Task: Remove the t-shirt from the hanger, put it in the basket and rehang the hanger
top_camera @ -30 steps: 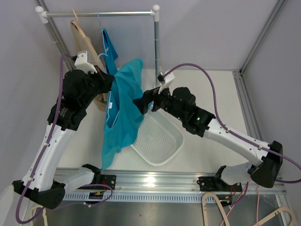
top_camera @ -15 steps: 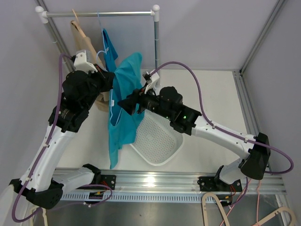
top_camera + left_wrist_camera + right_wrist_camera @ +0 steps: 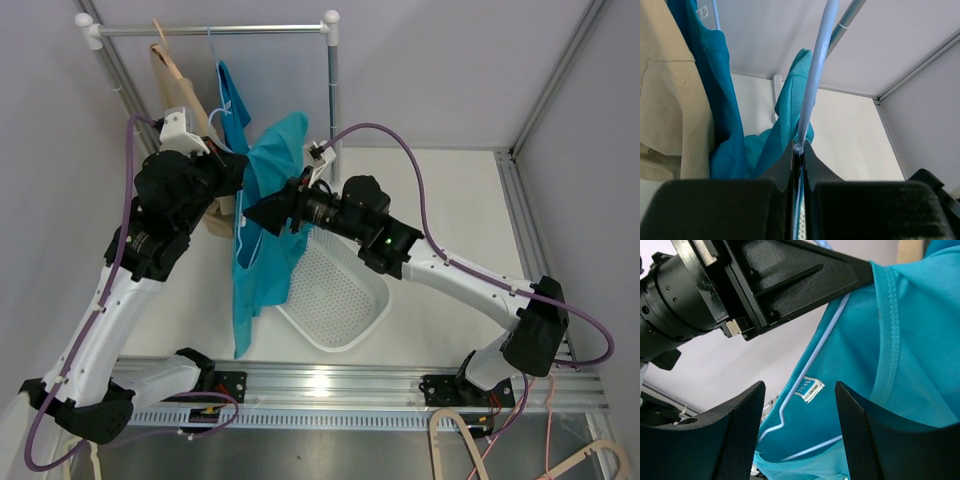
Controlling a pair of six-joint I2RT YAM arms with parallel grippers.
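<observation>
The hanger's hook is off the rack's rod, so my right gripper needs to grab the wire (image 3: 799, 380) next to the neck label and lift the hook onto the rod.
A teal t-shirt (image 3: 268, 215) hangs from a light blue wire hanger (image 3: 816, 75) held off the rack, above the table's left side. My left gripper (image 3: 236, 172) is shut on the hanger's wire; in the left wrist view (image 3: 799, 148) the wire runs up from between the closed fingers, with the shirt (image 3: 789, 117) draped behind. My right gripper (image 3: 262, 212) is open at the shirt's collar. In the right wrist view (image 3: 800, 435) its fingers straddle the inner neck label (image 3: 808, 388) and the hanger wire (image 3: 812, 362), touching neither.
A second teal garment (image 3: 232, 100) and a beige one (image 3: 175, 90) hang on the rack rod (image 3: 215, 30). The rack's post (image 3: 332, 90) stands just behind the shirt. A white perforated basket (image 3: 345, 300) lies below the shirt, to its right.
My right gripper has moved left and up, from beside the shirt to its collar opening. The shirt has swung slightly right and bunched narrower. The left gripper has kept its hold.
</observation>
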